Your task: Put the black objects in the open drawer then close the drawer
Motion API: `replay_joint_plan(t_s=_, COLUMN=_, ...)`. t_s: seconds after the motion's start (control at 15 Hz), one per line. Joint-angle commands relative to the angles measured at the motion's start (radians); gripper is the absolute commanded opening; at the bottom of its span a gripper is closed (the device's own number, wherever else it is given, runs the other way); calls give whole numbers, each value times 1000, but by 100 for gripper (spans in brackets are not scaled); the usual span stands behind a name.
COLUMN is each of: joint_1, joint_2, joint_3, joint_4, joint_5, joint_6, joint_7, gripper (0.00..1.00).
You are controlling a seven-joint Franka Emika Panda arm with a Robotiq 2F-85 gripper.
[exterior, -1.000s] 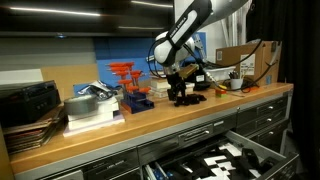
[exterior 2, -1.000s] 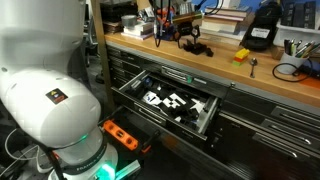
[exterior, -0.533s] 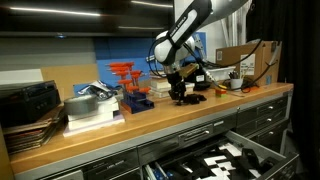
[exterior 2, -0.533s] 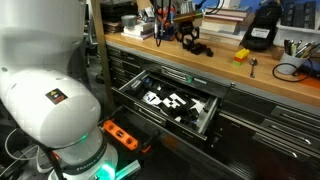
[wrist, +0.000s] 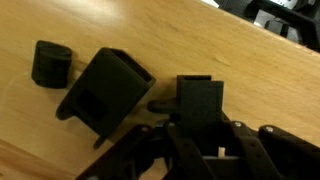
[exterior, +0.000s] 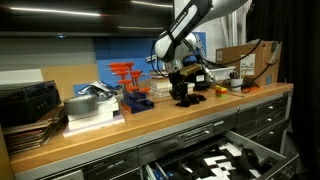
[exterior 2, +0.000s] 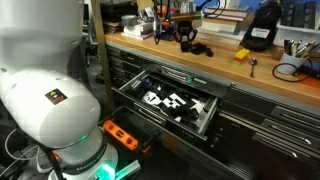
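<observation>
Next, my gripper lets go of the rectangular block beside the black-and-white pattern inside the open drawer (exterior: 228,151).
On the wooden bench lie black objects (exterior: 183,99) (exterior 2: 199,47). The wrist view shows three of them: a small piece (wrist: 52,62) at the left, a larger tilted piece (wrist: 103,92), and a rectangular block (wrist: 200,103). My gripper (wrist: 200,135) (exterior: 181,89) (exterior 2: 186,36) reaches down over them, and its fingers press against both sides of the rectangular block. The open drawer (exterior: 262,152) (exterior 2: 212,112), with a black-and-white patterned interior, sticks out below the bench front.
A stack of books (exterior: 95,108) and a red-and-blue rack (exterior: 130,85) stand along the bench. A tall black box-shaped device (exterior 2: 262,28), a yellow item (exterior 2: 241,56) and a cardboard box (exterior: 245,58) sit further along. Narrower shut drawers flank the open one.
The jaws have come together from wide open onto the rectangular black block. The arm has barely shifted.
</observation>
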Motion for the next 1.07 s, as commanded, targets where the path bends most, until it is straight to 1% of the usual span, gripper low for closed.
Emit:
replay_joint_plan(t_s=0.0, joint_1=-7, joint_2=-90, joint_3=-5, joint_4=-102, joint_5=54, joint_6=-25, joint_7=49, gripper=26)
replay_joint_plan(t_s=0.2, joint_1=-13, joint_2=-172, joint_3=-7, joint_4=-216, joint_5=81, joint_6=-7, joint_7=91, gripper=26)
replay_joint_plan(t_s=0.4, joint_1=-19, joint_2=-276, joint_3=-17, joint_4=-364, joint_5=94, joint_6=22, joint_7=152, gripper=26)
replay_joint_plan(t_s=0.6, joint_1=-30, joint_2=-362, joint_3=-30, joint_4=-487, joint_5=118, joint_6=43, joint_7=203, gripper=26)
replay_joint_plan(t_s=0.87, joint_1=-56, joint_2=-414, joint_3=-59, joint_4=-606, joint_5=220, joint_6=130, joint_7=228, gripper=26)
replay_joint_plan(t_s=1.0, joint_1=-74, joint_2=-419, joint_3=-77, joint_4=-665, joint_5=292, joint_6=234, joint_7=219, gripper=26)
